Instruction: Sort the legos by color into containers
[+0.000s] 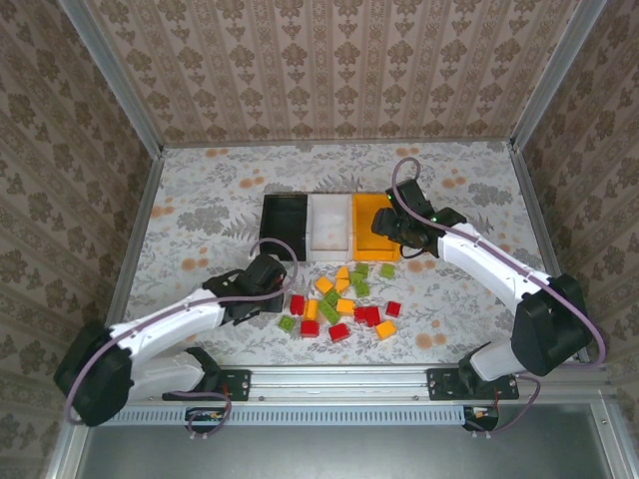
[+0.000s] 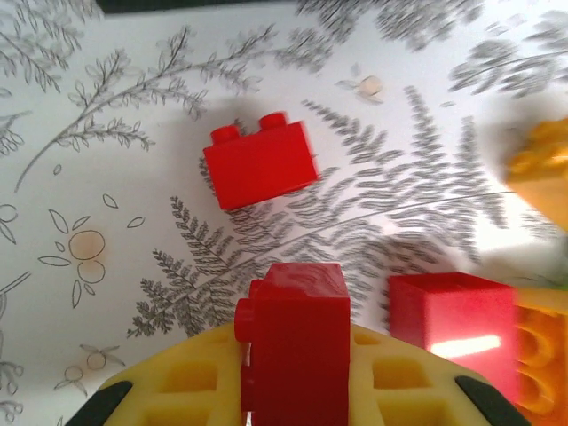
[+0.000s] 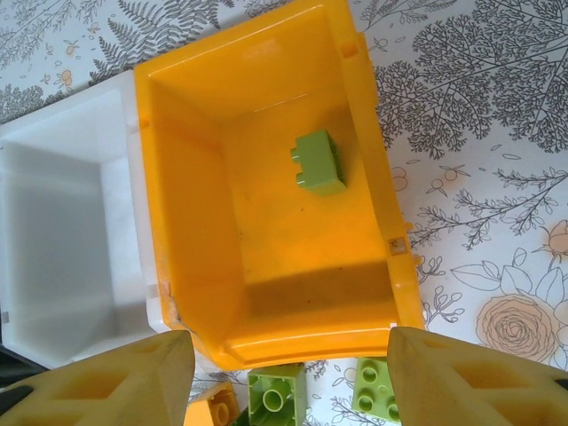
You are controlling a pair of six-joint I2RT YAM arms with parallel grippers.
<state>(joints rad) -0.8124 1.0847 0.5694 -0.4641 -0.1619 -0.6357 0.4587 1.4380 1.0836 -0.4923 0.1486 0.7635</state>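
Note:
Next, my left gripper releases the red lego inside the white container [image 1: 338, 232]. It will do so close to the white container's side by the orange container.
My left gripper [image 2: 297, 359] is shut on a red lego [image 2: 297, 328], held between its yellow pads just above the table. A second red lego [image 2: 262, 164] lies ahead of it and a third [image 2: 453, 324] sits to its right. From above, the left gripper [image 1: 278, 284] is at the left edge of the heap of red, green and orange legos [image 1: 344, 299]. My right gripper [image 3: 288, 355] hangs open over the near rim of the orange container [image 3: 266, 266], which holds one green lego [image 3: 319, 162]. The white container [image 3: 71, 240] adjoins it, and the black container [image 1: 285, 228] stands left of that.
Two green legos [image 3: 277, 399] [image 3: 373, 390] and an orange one [image 3: 213, 408] lie just in front of the orange container, under the right gripper. An orange lego [image 2: 541, 173] sits at the right of the left wrist view. A metal rail [image 1: 339, 379] runs along the near edge.

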